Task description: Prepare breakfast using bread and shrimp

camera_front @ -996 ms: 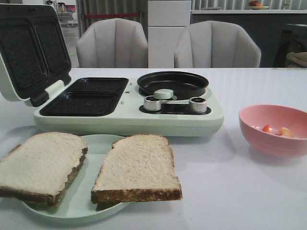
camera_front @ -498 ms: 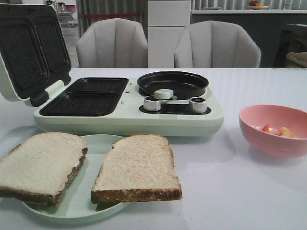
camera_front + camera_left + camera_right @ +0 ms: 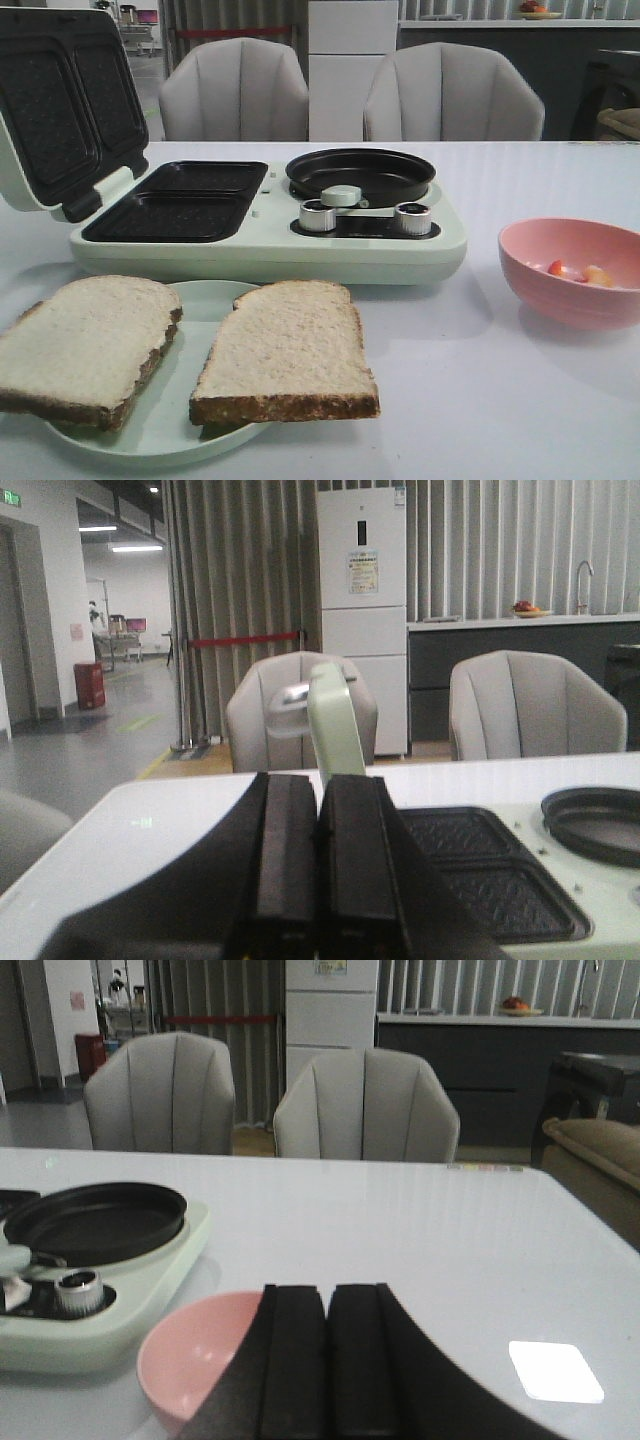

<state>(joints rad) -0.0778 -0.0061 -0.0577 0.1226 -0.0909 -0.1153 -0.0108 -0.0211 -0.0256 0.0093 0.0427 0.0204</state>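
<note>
My left gripper is going to close on the outer edge (image 3: pixel 16 345) of the bread slice farther from the pink bowl, on the side that faces away from the other slice.
Two slices of bread lie on a pale green plate (image 3: pixel 160 440) at the front left: one slice (image 3: pixel 85 345) on the left, the other (image 3: pixel 290 350) beside it on the right. Small orange-pink shrimp pieces (image 3: pixel 580 272) rest inside a pink bowl (image 3: pixel 570 305) at the right. No gripper appears in the front view. My left gripper (image 3: pixel 318 790) is shut and empty, facing the breakfast maker's raised lid (image 3: pixel 335 720). My right gripper (image 3: pixel 327 1300) is shut and empty, on the near side of the pink bowl (image 3: pixel 195 1355).
A pale green breakfast maker (image 3: pixel 270 240) stands mid-table with two black grill wells (image 3: pixel 185 205), a round black pan (image 3: pixel 360 172), two knobs (image 3: pixel 412 218) and its lid open at the left (image 3: pixel 60 100). Two grey chairs (image 3: pixel 455 95) stand behind the table.
</note>
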